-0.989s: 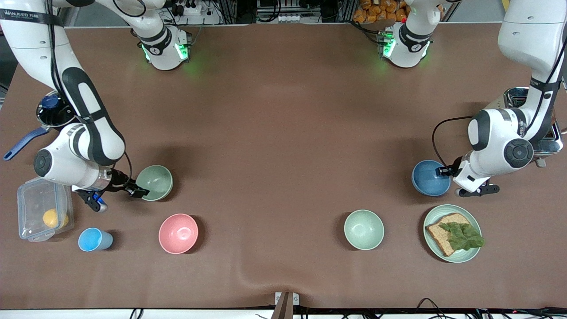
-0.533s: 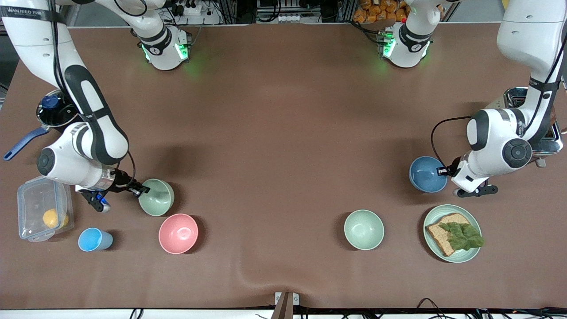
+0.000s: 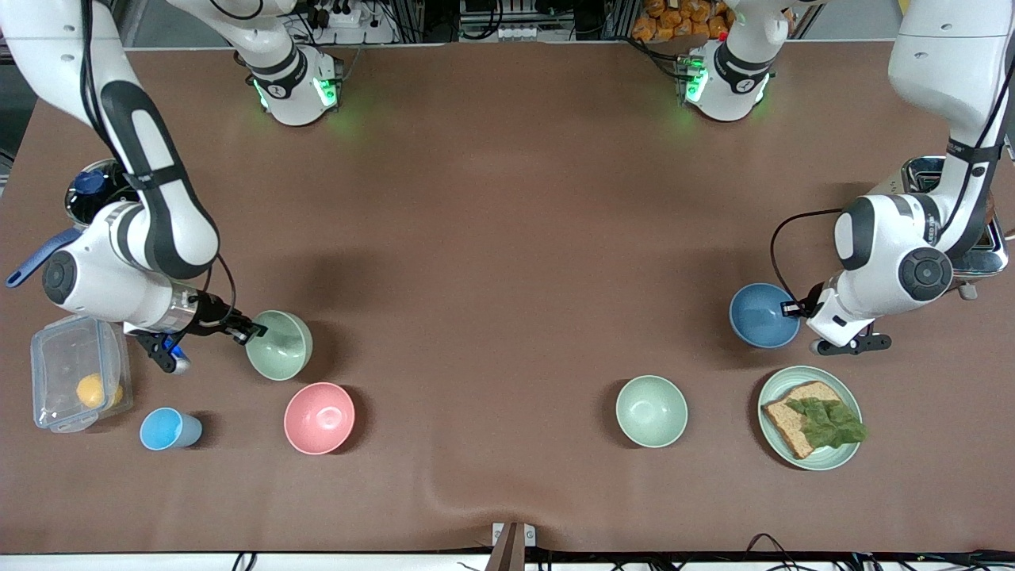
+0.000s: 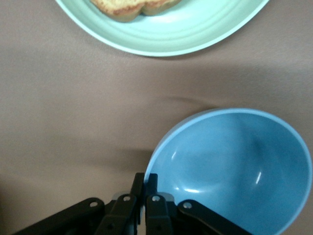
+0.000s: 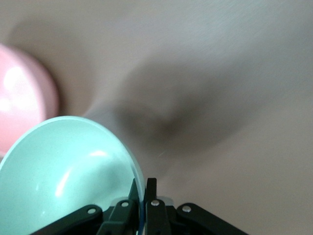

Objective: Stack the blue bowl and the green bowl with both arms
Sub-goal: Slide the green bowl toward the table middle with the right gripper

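The robot's right gripper will set the green bowl free on the table (image 3: 520, 346) behind the gap between the pink and mint bowls.
The green bowl (image 3: 281, 345) is held up off the table, tilted, by my right gripper (image 3: 247, 334), which is shut on its rim over the right arm's end of the table. In the right wrist view the bowl (image 5: 68, 176) fills the corner beside my gripper (image 5: 143, 188). The blue bowl (image 3: 761, 316) is held, tilted, by my left gripper (image 3: 791, 308), which is shut on its rim at the left arm's end. In the left wrist view the bowl (image 4: 234, 166) sits beside my gripper (image 4: 145, 182).
A pink bowl (image 3: 319, 418) and a small blue cup (image 3: 168, 429) lie nearer the front camera than the green bowl. A paler mint bowl (image 3: 651, 411) and a green plate (image 3: 840, 456) with bread and lettuce lie near the blue bowl. A lidded plastic box (image 3: 75, 381), a pot (image 3: 93, 194) and a toaster (image 3: 983, 238) stand at the table's ends.
My right gripper has lifted the green bowl off the table, tipping it. My left gripper has lifted the blue bowl slightly and tilted it.
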Tool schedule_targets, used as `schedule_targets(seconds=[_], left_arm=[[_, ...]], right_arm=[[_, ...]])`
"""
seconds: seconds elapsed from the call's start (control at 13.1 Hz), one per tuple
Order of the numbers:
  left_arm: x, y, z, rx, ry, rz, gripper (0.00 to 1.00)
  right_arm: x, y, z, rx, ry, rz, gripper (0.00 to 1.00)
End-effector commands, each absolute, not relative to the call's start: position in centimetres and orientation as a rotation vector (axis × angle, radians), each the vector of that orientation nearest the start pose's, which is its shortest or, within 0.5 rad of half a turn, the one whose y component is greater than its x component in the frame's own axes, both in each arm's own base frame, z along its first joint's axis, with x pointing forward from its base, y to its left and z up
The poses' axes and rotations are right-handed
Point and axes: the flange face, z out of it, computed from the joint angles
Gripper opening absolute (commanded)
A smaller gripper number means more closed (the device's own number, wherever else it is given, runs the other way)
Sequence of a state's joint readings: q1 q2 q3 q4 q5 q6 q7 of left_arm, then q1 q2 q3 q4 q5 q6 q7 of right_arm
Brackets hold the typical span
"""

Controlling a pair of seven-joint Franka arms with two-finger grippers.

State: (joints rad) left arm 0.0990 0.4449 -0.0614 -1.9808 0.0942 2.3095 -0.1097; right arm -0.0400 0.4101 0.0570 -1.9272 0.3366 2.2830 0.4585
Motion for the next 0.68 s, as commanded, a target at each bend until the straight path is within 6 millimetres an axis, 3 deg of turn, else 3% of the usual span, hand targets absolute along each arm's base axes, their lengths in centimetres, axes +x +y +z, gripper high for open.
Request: schedule_targets(seconds=[0.0,0.38,0.61], left_arm=[[60.3,1.1,25.3,-3.08,-0.087,0.163,0.0],[61.8,-0.6,31.0,-3.075,-0.048,0.176,0.0],[61.8,-2.1,33.5,-3.08,-0.014,0.144,0.0]], right_arm=[[61.5,8.9,29.5,-2.686,1.034,0.148,0.0],[61.8,20.7,32.6,-2.605,1.145,0.086,0.0],[61.4,27.1,32.5,-2.547,1.194,0.05,0.0]])
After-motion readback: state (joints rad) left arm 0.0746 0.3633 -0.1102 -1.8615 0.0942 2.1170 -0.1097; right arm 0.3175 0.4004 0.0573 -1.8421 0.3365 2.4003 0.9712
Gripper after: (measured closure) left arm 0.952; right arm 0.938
